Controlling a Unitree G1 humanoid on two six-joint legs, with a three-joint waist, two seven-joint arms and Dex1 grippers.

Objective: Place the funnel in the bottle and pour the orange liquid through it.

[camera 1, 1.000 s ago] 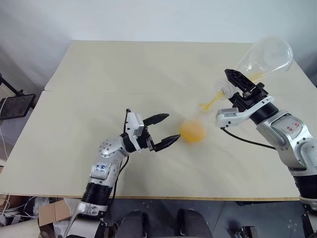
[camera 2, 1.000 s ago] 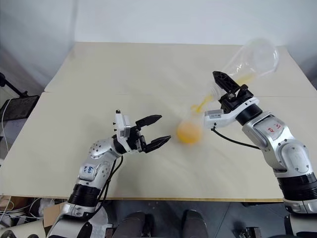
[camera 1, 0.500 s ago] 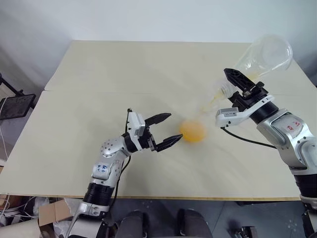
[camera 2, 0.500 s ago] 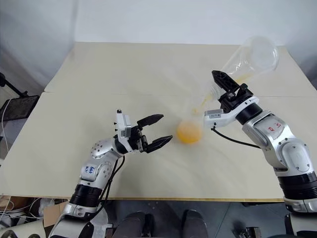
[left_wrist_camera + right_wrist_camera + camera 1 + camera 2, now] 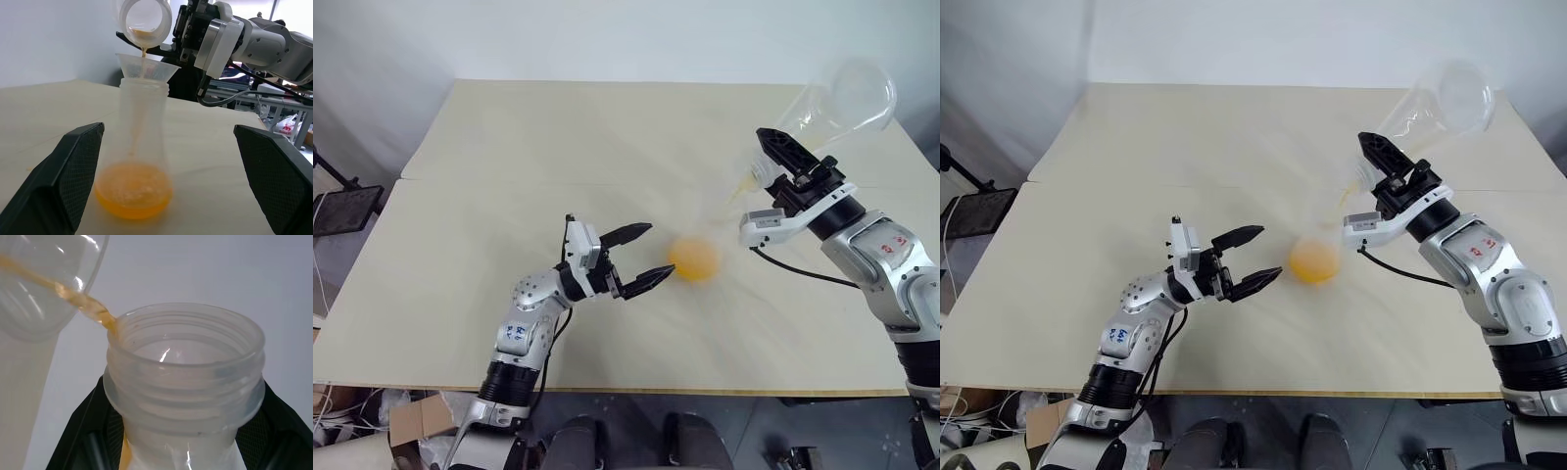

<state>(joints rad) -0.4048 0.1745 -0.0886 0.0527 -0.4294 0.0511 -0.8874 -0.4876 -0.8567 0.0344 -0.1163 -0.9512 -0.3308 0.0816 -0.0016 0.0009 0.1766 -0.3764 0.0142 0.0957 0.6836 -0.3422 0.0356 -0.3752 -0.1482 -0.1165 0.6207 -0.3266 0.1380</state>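
Note:
I will set the clear flask down with my right gripper and let go of it on the table (image 5: 813, 241) beside the bottle, across from my left gripper.
The bottle (image 5: 693, 257) stands upright mid-table with the funnel (image 5: 146, 68) seated in its neck. Orange liquid (image 5: 133, 196) pools in its base. My right gripper (image 5: 773, 174) is shut on the threaded neck of a larger clear flask (image 5: 837, 103), held tilted with its mouth (image 5: 145, 19) over the funnel. A thin orange thread (image 5: 143, 51) runs from that mouth into the funnel. My left gripper (image 5: 656, 251) is open just left of the bottle; its fingers (image 5: 68, 181) stand apart on either side without touching it.
The pale table (image 5: 558, 147) has a seam across its middle and open surface to the left and behind the bottle. A black stand (image 5: 342, 211) sits off the table's left edge. Cardboard boxes (image 5: 411, 421) lie on the floor below the front edge.
The orange stream from the flask has thinned from a thick pour to a faint thread, and the flask's body has drained clear. Both arms have held their places.

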